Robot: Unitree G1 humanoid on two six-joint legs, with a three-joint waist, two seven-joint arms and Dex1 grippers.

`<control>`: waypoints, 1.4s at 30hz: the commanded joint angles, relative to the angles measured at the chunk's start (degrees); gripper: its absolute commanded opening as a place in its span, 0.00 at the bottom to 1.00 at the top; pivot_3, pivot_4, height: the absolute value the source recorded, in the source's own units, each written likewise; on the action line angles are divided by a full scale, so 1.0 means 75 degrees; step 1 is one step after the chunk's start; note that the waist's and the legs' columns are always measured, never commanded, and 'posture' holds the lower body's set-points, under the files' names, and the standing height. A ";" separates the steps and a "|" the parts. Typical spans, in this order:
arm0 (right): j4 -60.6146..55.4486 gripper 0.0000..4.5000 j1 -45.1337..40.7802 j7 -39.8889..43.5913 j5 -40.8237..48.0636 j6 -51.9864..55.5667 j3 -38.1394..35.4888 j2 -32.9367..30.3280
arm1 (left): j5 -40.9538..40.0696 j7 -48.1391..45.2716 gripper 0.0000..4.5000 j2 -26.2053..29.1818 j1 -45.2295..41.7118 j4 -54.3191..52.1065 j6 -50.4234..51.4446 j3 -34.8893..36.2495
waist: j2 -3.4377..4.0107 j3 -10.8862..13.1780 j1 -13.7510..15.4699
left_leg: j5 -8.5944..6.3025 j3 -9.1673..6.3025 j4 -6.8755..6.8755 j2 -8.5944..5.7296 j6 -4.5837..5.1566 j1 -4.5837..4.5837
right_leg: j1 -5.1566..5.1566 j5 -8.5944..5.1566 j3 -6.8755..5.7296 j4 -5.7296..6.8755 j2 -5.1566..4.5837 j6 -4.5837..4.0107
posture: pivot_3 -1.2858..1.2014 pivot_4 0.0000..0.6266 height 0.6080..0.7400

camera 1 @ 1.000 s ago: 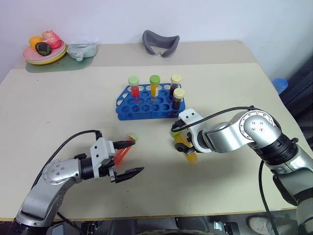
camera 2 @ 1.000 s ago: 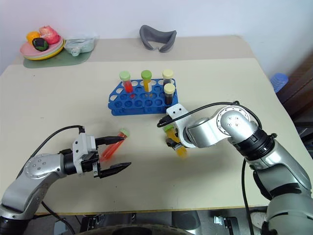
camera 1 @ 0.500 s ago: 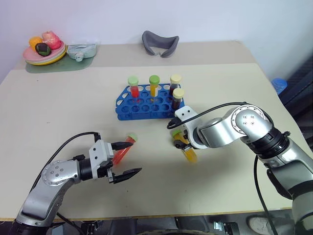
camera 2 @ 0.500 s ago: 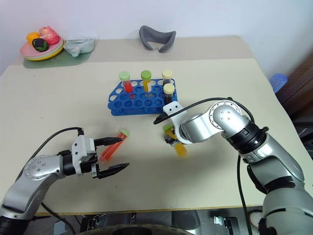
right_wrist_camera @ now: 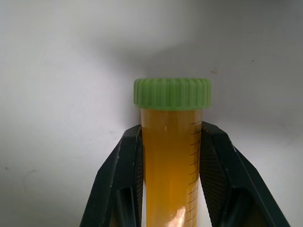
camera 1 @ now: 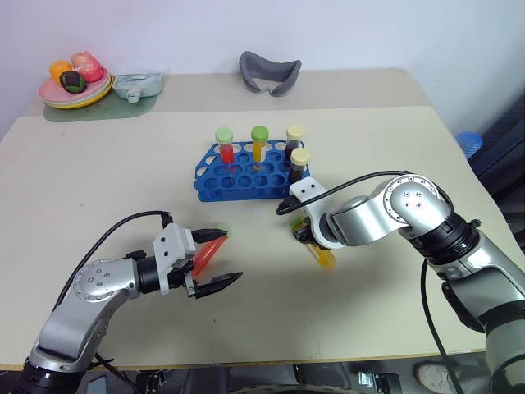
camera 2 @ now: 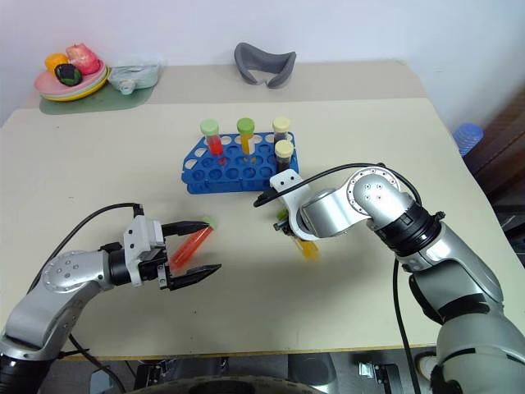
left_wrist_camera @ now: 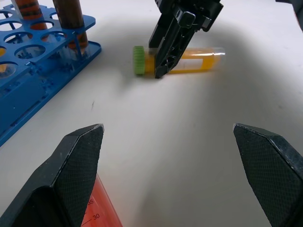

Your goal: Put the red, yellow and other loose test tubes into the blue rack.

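Note:
I need to have my right gripper release the yellow tube in the blue rack's front-row hole (camera 1: 262, 179), so that it is in line with the upright green-capped tube.
The yellow tube (camera 1: 321, 254) with a green cap (right_wrist_camera: 172, 92) lies on the table in front of the blue rack (camera 1: 238, 177). My right gripper (camera 1: 305, 235) points down at it and is shut on the tube just below the cap. The wrist view shows both fingers (right_wrist_camera: 128, 161) pressed against its sides. The red tube (camera 1: 204, 255) lies on the table at the left, beneath one finger of my open left gripper (camera 1: 219, 260). Its end shows beside one finger (left_wrist_camera: 78, 161) in the left wrist view. The rack holds several capped tubes upright along its back and right side.
A plate of toy food (camera 1: 74, 82) and a small container on a green mat (camera 1: 135, 83) sit at the back left corner. A grey curved object (camera 1: 269, 72) lies at the back centre. Bare table stretches between the two grippers and along the front edge.
My right gripper's fingers have shut on the yellow tube, which stays on the table. The left gripper remains open above the red tube.

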 commanded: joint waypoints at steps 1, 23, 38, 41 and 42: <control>-0.0191 0.29 -0.0181 0.0116 -0.0041 -0.0100 -0.0178 -0.0098 | -0.0159 0.0108 1.00 0.0016 0.0033 -0.0066 -0.0006 0.0345 | 0.0001 0.0001 -0.0001 | 0.0000 0.0000 0.0000 0.0000 0.0000 0.0000 | -0.0001 0.0000 0.0000 0.0000 0.0000 0.0000 | 0.52 0.24 1.00; -0.0961 0.29 0.1569 0.8304 -1.1639 -0.7458 -0.1422 0.3079 | -0.0754 0.1439 1.00 -0.1354 0.0017 0.0891 -0.0332 0.1908 | 0.0015 0.0011 -0.0007 | 0.0002 -0.0005 -0.0008 0.0001 -0.0002 -0.0041 | -0.0053 0.0000 -0.0013 0.0006 -0.0002 0.0001 | 0.52 0.24 1.00; 0.1441 0.29 0.2228 0.9185 -1.3677 -0.9920 -0.2350 0.4903 | -0.0760 0.1958 1.00 -0.1544 -0.0126 0.0363 -0.0260 0.1698 | 0.0015 0.0010 -0.0018 | 0.0007 -0.0004 -0.0006 -0.0002 -0.0012 -0.0037 | -0.0050 0.0001 -0.0013 0.0015 -0.0006 0.0001 | 0.52 0.24 1.00; 0.1555 0.29 0.2341 0.9329 -1.3827 -0.9996 -0.2482 0.5045 | -0.0791 0.1990 1.00 -0.1521 -0.0152 0.0308 -0.0190 0.1686 | 0.0015 0.0011 -0.0022 | 0.0007 -0.0004 -0.0006 -0.0002 -0.0013 -0.0034 | -0.0050 0.0001 -0.0013 0.0019 -0.0005 0.0001 | 0.52 0.24 1.00; 0.1598 0.29 0.2379 0.9363 -1.3879 -1.0008 -0.2518 0.5091 | -0.0802 0.1998 1.00 -0.1514 -0.0170 0.0296 -0.0164 0.1679 | 0.0015 0.0011 -0.0023 | 0.0008 -0.0004 -0.0006 -0.0002 -0.0013 -0.0034 | -0.0050 0.0001 -0.0013 0.0020 -0.0005 0.0001 | 0.52 0.24 1.00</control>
